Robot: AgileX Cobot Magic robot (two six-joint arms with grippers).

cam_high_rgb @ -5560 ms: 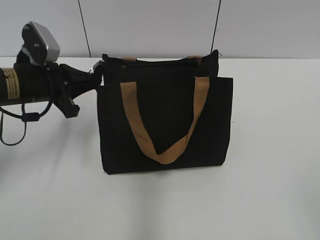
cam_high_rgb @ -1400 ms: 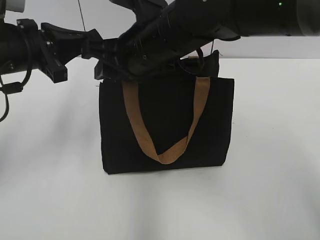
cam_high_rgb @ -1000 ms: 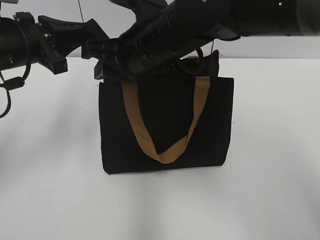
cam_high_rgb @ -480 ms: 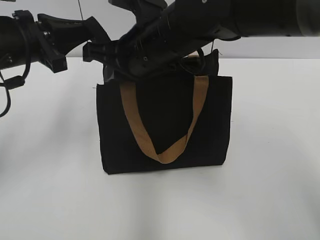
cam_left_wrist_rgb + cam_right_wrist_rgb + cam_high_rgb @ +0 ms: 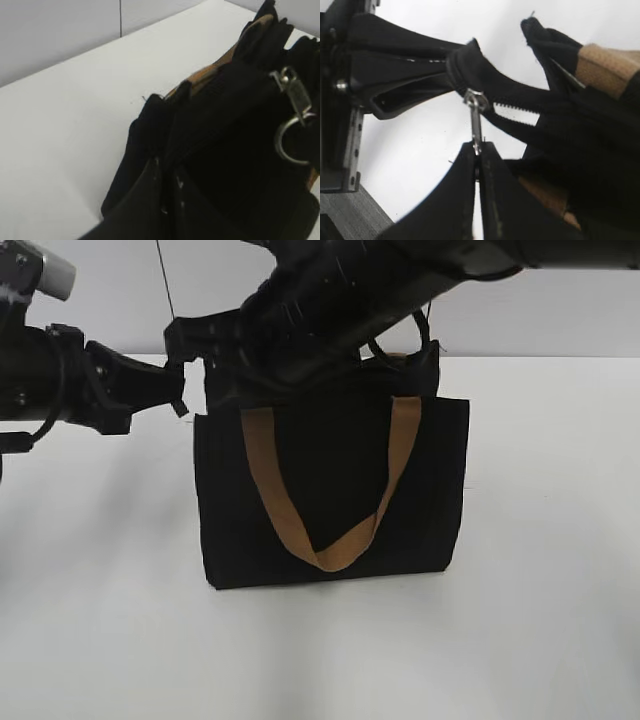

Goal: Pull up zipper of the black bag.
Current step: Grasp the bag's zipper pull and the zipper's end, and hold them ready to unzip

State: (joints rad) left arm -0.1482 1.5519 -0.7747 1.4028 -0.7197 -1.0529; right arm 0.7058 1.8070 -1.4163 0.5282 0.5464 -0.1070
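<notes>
The robot's right gripper will release the silver pull tab above the tan strap's end farther from the left gripper [image 5: 400, 381].
The black bag [image 5: 330, 470] stands upright on the white table, its tan strap [image 5: 268, 475] hanging down the front. My left gripper [image 5: 180, 393] is shut on the bag's top left end, also seen in the left wrist view [image 5: 167, 175]. My right arm reaches across from the upper right. Its gripper [image 5: 477, 150] is shut on the silver pull tab [image 5: 476, 120] of the zipper [image 5: 515, 107], close to the left gripper [image 5: 395, 80]. The zipper is parted to the right of the slider. The silver pull with its ring also shows in the left wrist view [image 5: 294, 120].
The white table [image 5: 540, 590] spreads around the bag on all sides. A pale wall with dark vertical seams [image 5: 168, 295] stands behind it. The right arm [image 5: 340, 290] covers the bag's top edge in the exterior view.
My left arm has risen higher at the bag's top left corner, still clamped on it. My right arm has lifted slightly. The bag stays upright in place.
</notes>
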